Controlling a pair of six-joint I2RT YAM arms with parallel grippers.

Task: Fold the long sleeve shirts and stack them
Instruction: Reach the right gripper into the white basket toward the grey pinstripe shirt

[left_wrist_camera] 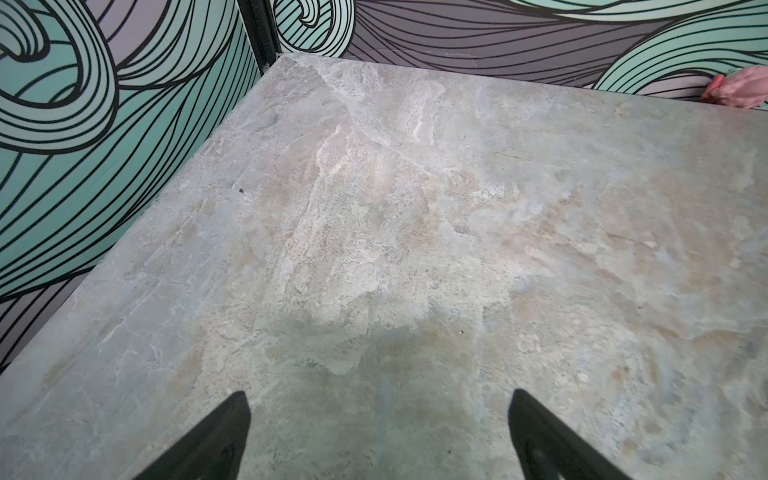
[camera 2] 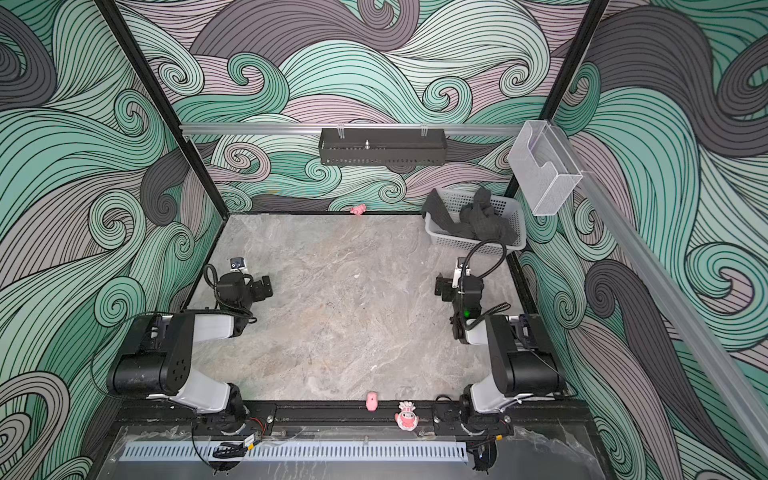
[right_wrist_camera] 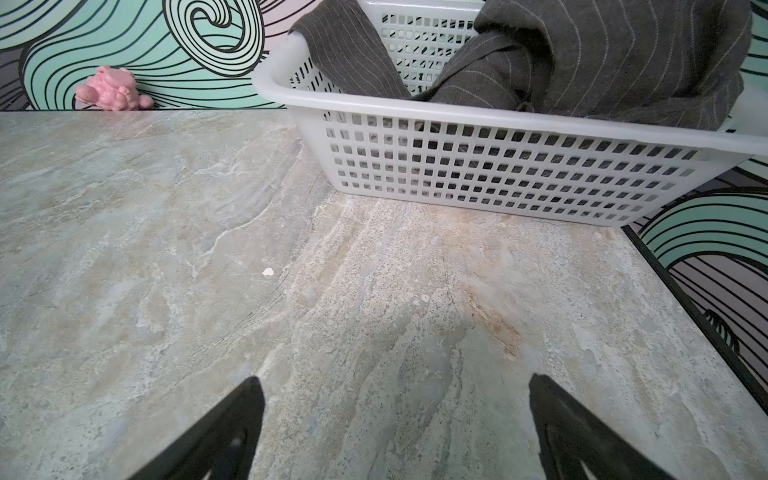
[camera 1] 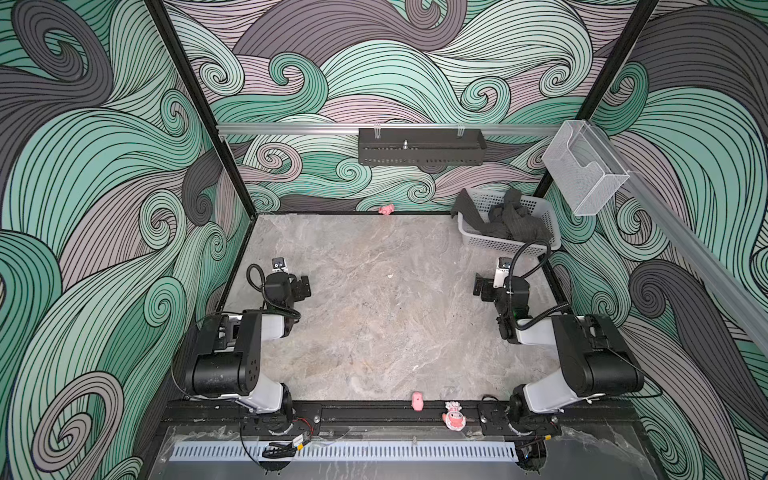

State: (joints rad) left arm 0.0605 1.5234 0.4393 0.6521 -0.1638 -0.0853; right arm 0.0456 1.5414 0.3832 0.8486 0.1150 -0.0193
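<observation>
Part of the dark grey shirt hangs over the basket's rim. I need to close my right gripper beyond it, on the bunched top [camera 1: 514, 211] [right_wrist_camera: 612, 52] of the shirt inside the basket.
A crumpled dark grey pinstriped long sleeve shirt [camera 1: 513, 222] [camera 2: 482, 222] [right_wrist_camera: 602, 54] lies in a white perforated basket [camera 1: 498, 246] [camera 2: 469, 244] [right_wrist_camera: 457, 162] at the table's back right corner. One part of the cloth hangs over the basket's left rim. My right gripper [camera 1: 481, 286] [camera 2: 441, 286] [right_wrist_camera: 395, 382] hovers open over bare table in front of the basket, nothing between its fingers. On the left side my left gripper [camera 1: 305, 286] [camera 2: 266, 286] [left_wrist_camera: 378, 399] is open too, above bare marble, far from the shirt.
The marble table [camera 1: 374, 311] is walled on three sides. A pink toy [camera 1: 386, 210] [right_wrist_camera: 112, 89] sits at the back edge, two more [camera 1: 417, 400] [camera 1: 455, 415] on the front rail. A black tray [camera 1: 422, 151] and a silver-grey mesh holder [camera 1: 584, 170] hang on the wall rails.
</observation>
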